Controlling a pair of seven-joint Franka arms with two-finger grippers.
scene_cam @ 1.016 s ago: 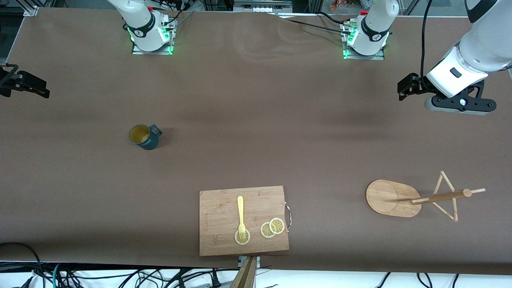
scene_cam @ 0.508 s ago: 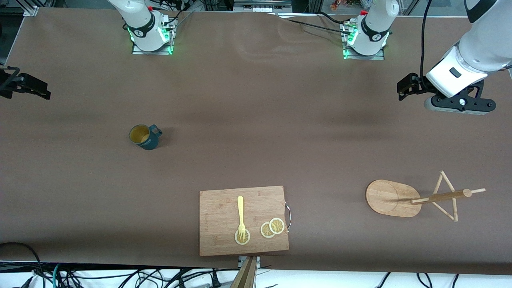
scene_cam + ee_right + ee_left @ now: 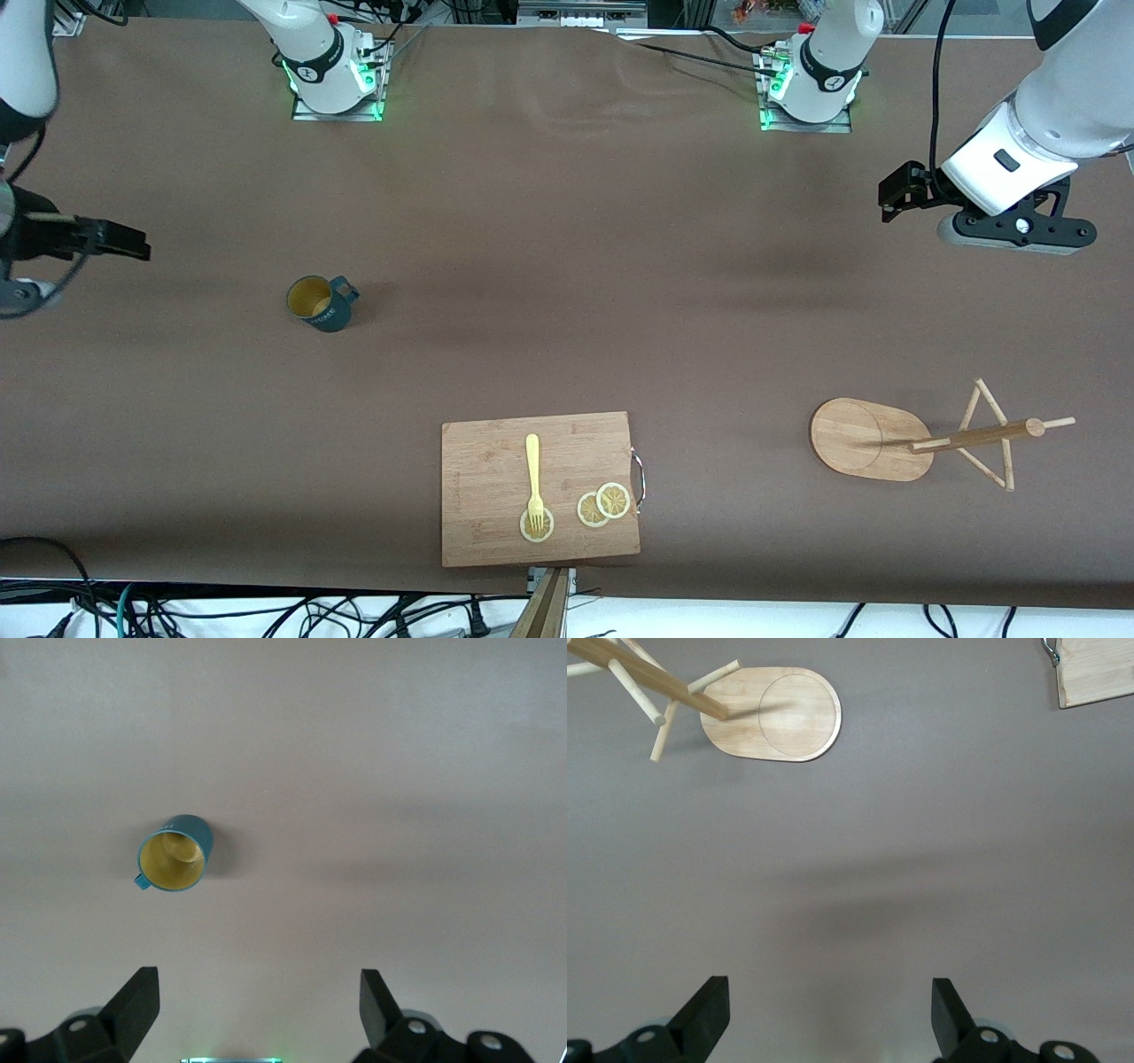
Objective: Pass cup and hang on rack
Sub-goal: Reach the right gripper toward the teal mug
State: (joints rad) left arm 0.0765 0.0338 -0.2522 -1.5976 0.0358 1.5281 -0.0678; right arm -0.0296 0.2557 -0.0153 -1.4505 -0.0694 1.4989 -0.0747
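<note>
The robot's right gripper should next go to the cup's rim (image 3: pixel 288 299) (image 3: pixel 205 858) opposite its handle and close there, so the handle stays free for hanging on the rack.
The cup (image 3: pixel 321 304), a dark teal mug with a tan inside, stands upright on the brown table toward the right arm's end. It also shows in the right wrist view, cup (image 3: pixel 174 855). My right gripper (image 3: pixel 128 242) hangs open and empty over bare table, apart from the cup, closer to the table's end; its jaws (image 3: pixel 255 988) frame only table. The rack (image 3: pixel 868 439), on an oval wooden base with post and pegs, stands toward the left arm's end. My left gripper (image 3: pixel 893 193) waits open over bare table; the left wrist view shows the gripper (image 3: pixel 826 992) empty and the rack (image 3: pixel 775 713) apart from it.
A wooden cutting board (image 3: pixel 540 487) lies near the table's front edge, carrying a yellow fork (image 3: pixel 532 474) and lemon slices (image 3: pixel 603 505). Its corner (image 3: pixel 1099 669) shows in the left wrist view. Both arm bases stand along the table's back edge.
My right gripper has moved over the table toward the cup, and more of the right arm has come into view. The left arm has barely shifted. The cup and rack stay put.
</note>
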